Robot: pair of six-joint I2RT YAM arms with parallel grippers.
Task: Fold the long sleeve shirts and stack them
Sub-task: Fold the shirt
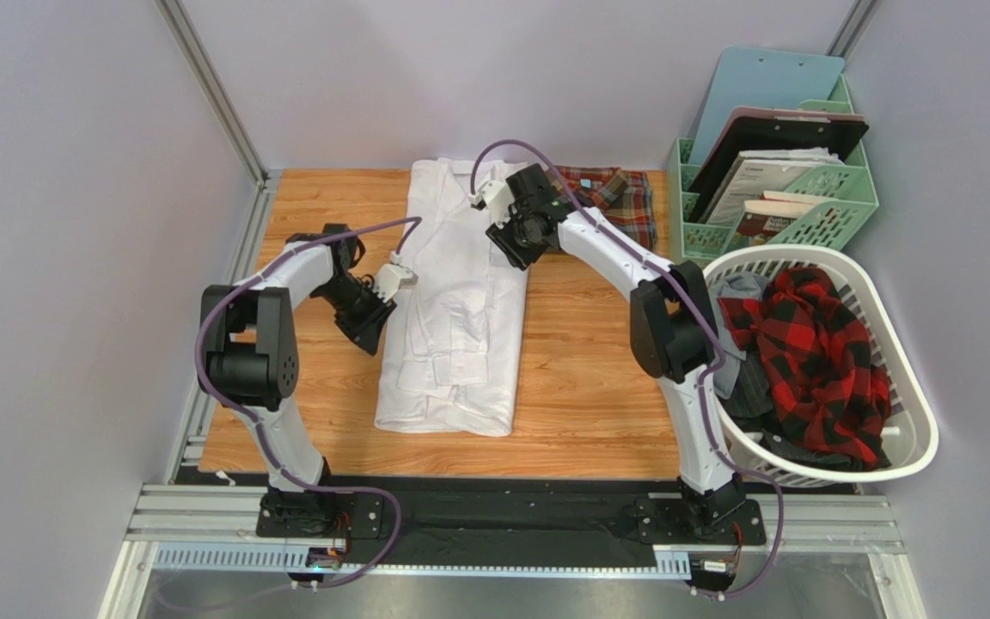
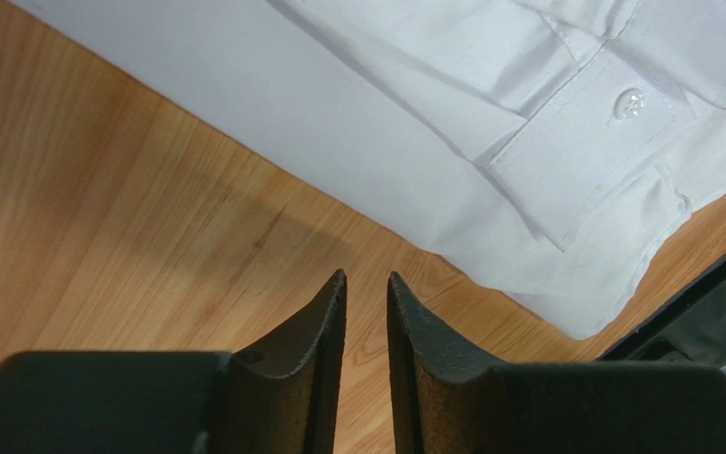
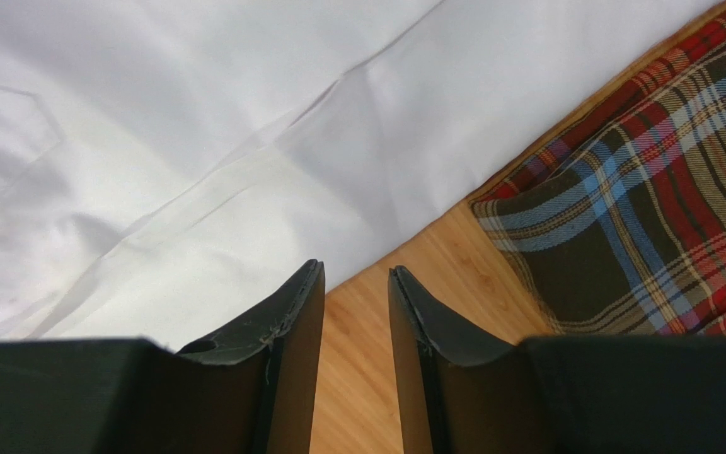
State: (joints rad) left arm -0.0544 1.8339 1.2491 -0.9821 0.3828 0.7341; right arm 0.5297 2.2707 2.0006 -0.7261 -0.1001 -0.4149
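Note:
The white shirt's inner folded edge lies puckered over the layer below, so the robot's right gripper will pinch that pucker (image 3: 283, 138) and smooth it before the next fold.
The white long sleeve shirt (image 1: 455, 310) lies folded in a long strip down the middle of the wooden table (image 1: 591, 374). The plaid shirt (image 1: 617, 200) lies folded at the back, right of the white one. My left gripper (image 1: 371, 338) hovers over bare wood at the white shirt's left edge. In the left wrist view it (image 2: 367, 276) is slightly open and empty, with the shirt (image 2: 338, 104) and a buttoned cuff (image 2: 585, 142) ahead. My right gripper (image 1: 509, 249), (image 3: 355, 268) is slightly open and empty above the wood strip between the white shirt (image 3: 196, 142) and the plaid shirt (image 3: 660, 208).
A white laundry basket (image 1: 916, 387) at the right holds a red and black checked garment (image 1: 823, 348). A green organiser (image 1: 849, 213) with clipboards and papers stands at the back right. Grey walls close the left, back and right sides.

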